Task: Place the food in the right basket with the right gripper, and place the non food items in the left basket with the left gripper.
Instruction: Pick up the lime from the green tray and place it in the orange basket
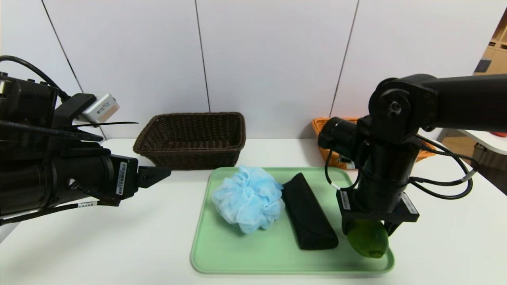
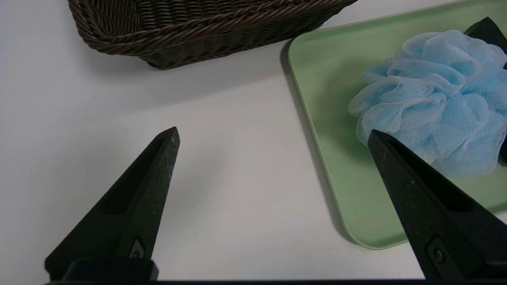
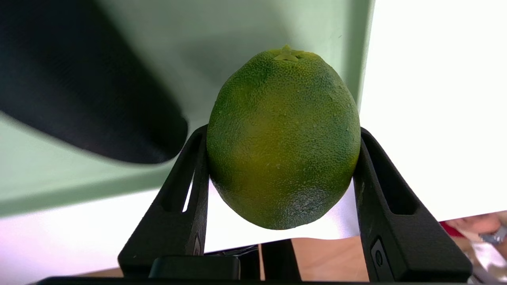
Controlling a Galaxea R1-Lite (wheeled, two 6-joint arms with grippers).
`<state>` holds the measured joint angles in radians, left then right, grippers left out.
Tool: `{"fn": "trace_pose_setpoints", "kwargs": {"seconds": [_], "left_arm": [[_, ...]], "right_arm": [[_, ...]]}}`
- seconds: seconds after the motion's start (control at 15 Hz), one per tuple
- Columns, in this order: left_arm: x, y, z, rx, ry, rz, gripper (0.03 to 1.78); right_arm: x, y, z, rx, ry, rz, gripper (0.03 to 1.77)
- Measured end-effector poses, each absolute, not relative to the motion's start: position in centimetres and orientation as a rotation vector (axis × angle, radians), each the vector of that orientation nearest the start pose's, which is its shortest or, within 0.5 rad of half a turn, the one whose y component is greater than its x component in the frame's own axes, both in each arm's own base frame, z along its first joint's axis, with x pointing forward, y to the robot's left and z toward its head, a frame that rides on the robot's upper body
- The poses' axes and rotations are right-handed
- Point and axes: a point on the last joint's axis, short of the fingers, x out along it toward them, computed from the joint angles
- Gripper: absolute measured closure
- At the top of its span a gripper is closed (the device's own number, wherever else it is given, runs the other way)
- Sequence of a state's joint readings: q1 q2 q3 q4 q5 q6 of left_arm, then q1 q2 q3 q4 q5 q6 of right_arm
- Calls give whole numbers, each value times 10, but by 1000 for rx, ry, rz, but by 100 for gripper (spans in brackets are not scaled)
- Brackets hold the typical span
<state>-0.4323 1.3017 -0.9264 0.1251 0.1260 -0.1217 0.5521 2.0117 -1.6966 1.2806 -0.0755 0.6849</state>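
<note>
The robot's right gripper should release the green lime on the bottom of the orange basket point(image 1: 375, 147), near the basket's front side.
My right gripper point(image 1: 369, 233) is shut on the green lime point(image 1: 368, 238), the food, at the near right corner of the green tray point(image 1: 237, 253). Both black fingers press the fruit's sides point(image 3: 283, 138); whether it rests on the tray or hangs just above it, I cannot tell. The light-blue bath pouf point(image 1: 248, 198) and the black glasses case point(image 1: 309, 211) lie on the tray. My left gripper point(image 2: 273, 132) is open over the bare table left of the tray, holding nothing. The dark brown left basket point(image 1: 190, 138) stands at the back. The orange right basket point(image 1: 328, 130) is mostly hidden behind my right arm.
The white table point(image 1: 119, 245) spreads around the tray. A white panelled wall closes the back. In the left wrist view the tray's edge point(image 2: 317, 158) and the brown basket's side point(image 2: 198, 39) lie beyond the fingers.
</note>
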Motion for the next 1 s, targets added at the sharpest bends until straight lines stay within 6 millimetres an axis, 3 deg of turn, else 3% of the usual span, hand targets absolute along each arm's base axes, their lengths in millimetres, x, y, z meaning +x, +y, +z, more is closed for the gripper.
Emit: {"fn": "trace_pose_setpoints", "kwargs": {"seconds": [0.27,0.53,0.73,1.0], "left_arm": [[183,-81,245,22,505,-270,12],[181,-81,242,25,516,-268,12],[180,-80,237,28,529,-265,12],[177,-78,233,31,541,-264,12]], "right_arm": [[260,179,235,98,1351,-42,79],[270,179,270,107,1032,-40,79],[289,164,285,215,880,-55,79],[327,119,298,363,682,-147,79]]}}
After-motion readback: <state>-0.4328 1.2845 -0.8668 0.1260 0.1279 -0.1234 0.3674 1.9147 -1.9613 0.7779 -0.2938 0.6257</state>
